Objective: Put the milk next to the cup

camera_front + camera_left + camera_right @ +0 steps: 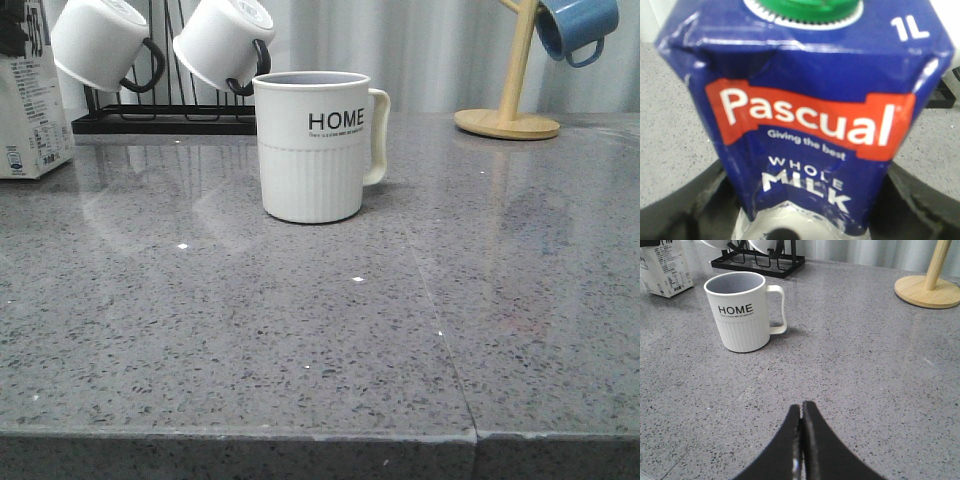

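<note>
My left gripper should release the milk on the counter (215, 196) right up against the cup, on the opposite side from the cup's handle.
The milk (805, 125) fills the left wrist view: dark blue top, green cap, "WHOLE MILK". My left gripper (805, 215) holds it, one dark finger against each side. In the front view the milk (28, 110) stands on the counter at the far left edge, with its top out of frame and a gripper finger showing against it. It also shows in the right wrist view (665, 267). The cup (312, 146), off-white with "HOME" lettering, stands mid-counter with its handle to the right, and shows in the right wrist view (740, 310). My right gripper (801, 407) is shut and empty above the counter, nearer than the cup.
A black rack (165, 122) with two white mugs (100, 40) stands behind the cup, to its left. A wooden mug tree (508, 122) with a blue mug (575, 27) stands at the back right. The grey counter's front edge (300, 436) is near.
</note>
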`<state>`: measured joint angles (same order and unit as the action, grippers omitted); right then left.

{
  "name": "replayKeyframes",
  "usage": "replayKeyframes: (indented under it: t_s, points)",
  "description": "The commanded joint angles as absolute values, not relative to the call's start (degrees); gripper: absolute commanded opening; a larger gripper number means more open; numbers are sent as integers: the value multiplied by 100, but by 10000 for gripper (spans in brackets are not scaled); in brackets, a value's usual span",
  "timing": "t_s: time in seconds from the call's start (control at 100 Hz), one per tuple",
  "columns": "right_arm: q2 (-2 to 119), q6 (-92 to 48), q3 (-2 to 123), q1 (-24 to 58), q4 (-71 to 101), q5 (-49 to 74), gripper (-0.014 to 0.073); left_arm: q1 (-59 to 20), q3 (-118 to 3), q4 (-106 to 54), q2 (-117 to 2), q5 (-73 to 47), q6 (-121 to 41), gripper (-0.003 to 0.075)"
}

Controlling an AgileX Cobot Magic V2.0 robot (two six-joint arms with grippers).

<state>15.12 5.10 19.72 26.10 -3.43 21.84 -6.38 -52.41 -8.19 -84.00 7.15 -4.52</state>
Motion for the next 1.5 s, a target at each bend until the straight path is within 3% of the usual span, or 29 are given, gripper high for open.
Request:
replayKeyframes:
  t_s: [0.0,0.4,0.61,0.88,1.05,1.14,1.29,1.34,1.49]
  points:
    - [1554,490,2110,2575,-353,1775,-66,-701,-5438,-869,-8015,766,-404,239]
    - [1554,490,2110,2575,-353,1775,-66,-1947,-5278,-689,-7263,452,-442,242]
    - [1554,490,2110,2575,-353,1775,-66,-2797,-5278,-689,-7551,755,-442,242]
    - [1554,490,2110,2575,-353,1775,-66,-3276,-5278,-895,-8121,1525,-442,242]
    - [1554,490,2110,2575,-353,1775,-66,-3418,-5278,-962,-8223,1401,-442,244]
    - [1554,490,2110,2575,-353,1775,-66,-3430,-5278,-974,-8223,1248,-442,318]
    - [1554,490,2110,2575,-353,1775,-66,-3430,-5278,-1087,-8223,1188,-442,628]
    - [1554,490,2110,2575,-353,1775,-66,-3430,-5278,-1087,-8223,1188,-442,692]
    - [1554,490,2110,2575,-353,1775,-66,-3430,-5278,-1087,-8004,930,-442,673]
